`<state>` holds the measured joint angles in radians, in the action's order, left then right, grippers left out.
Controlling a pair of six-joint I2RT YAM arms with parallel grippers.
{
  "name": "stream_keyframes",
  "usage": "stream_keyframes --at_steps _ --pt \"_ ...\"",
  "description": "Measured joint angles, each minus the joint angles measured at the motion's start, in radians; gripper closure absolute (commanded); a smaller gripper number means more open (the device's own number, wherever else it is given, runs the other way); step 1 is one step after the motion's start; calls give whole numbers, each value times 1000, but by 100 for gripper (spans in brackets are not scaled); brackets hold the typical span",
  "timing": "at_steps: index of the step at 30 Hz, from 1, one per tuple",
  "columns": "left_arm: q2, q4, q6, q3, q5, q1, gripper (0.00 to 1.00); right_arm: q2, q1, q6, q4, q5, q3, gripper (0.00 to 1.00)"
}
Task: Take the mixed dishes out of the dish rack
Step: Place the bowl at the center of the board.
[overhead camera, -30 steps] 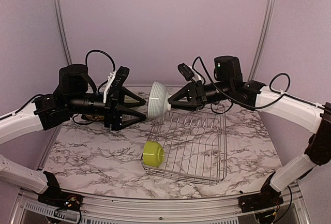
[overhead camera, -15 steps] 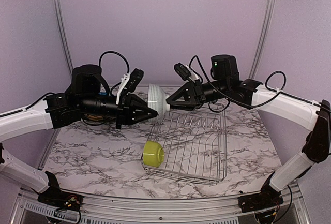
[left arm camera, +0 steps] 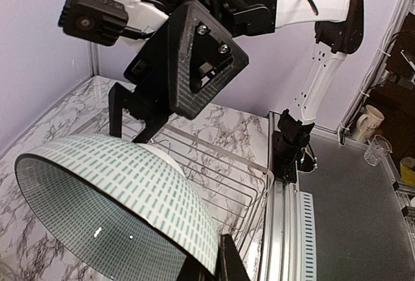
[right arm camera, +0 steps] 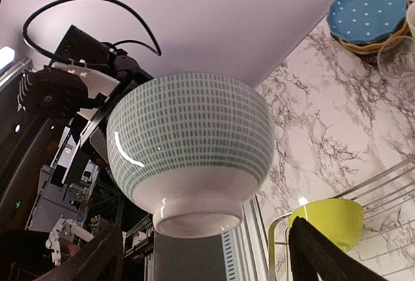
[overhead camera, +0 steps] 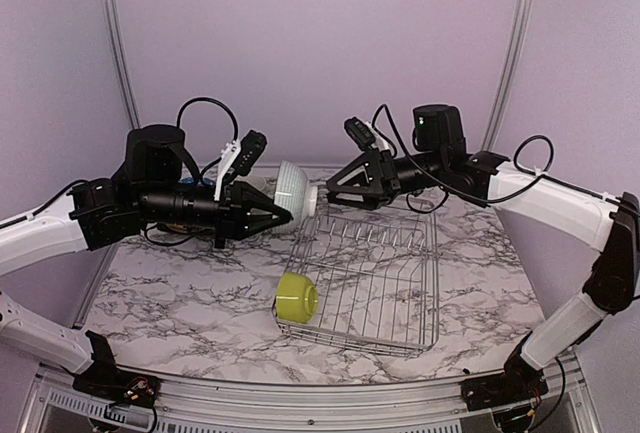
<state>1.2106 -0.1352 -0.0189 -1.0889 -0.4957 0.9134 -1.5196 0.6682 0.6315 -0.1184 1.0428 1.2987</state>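
Observation:
I will use my left gripper to put the white ribbed bowl on the marble (overhead camera: pixel 231 273), in the spot between the lime-green bowl and the plate stack.
The white ribbed bowl (overhead camera: pixel 290 193) hangs in the air on its side between the two arms, above the far left corner of the dish rack (overhead camera: pixel 372 288). My left gripper (overhead camera: pixel 281 215) is shut on the bowl's rim (left arm camera: pixel 214 258), one finger (left arm camera: pixel 231 267) outside the wall. My right gripper (overhead camera: pixel 328 191) stands open, its fingers (right arm camera: pixel 312 252) on either side of the bowl's foot (right arm camera: pixel 198 219) without touching it. A lime-green bowl (overhead camera: pixel 297 296) lies tipped at the rack's near left corner.
A blue dotted plate (right arm camera: pixel 366 10) tops a stack at the far left of the marble table (overhead camera: pixel 180 298), with a clear glass (right arm camera: pixel 399 57) beside it. The rest of the rack shows only bare wire and tines.
The left gripper moved in and shut on the bowl's rim. The right gripper opened and let go of the bowl's foot. The bowl has shifted slightly left with the left arm.

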Motion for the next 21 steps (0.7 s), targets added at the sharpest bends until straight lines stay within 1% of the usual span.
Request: stream_keyframes --at_steps 5,11,15,21 --pt "-56 -142 -45 -5 154 -13 100 14 -30 -46 -66 -53 -1 10" --pt "-60 -365 -135 -38 367 -24 100 17 -34 -114 -166 -117 -1 10" --pt "-11 -498 -177 -88 458 -24 100 17 -34 -163 -236 -160 0 10" --pt "124 -652 -212 -135 579 -24 100 18 -34 -203 -301 -200 1 10"
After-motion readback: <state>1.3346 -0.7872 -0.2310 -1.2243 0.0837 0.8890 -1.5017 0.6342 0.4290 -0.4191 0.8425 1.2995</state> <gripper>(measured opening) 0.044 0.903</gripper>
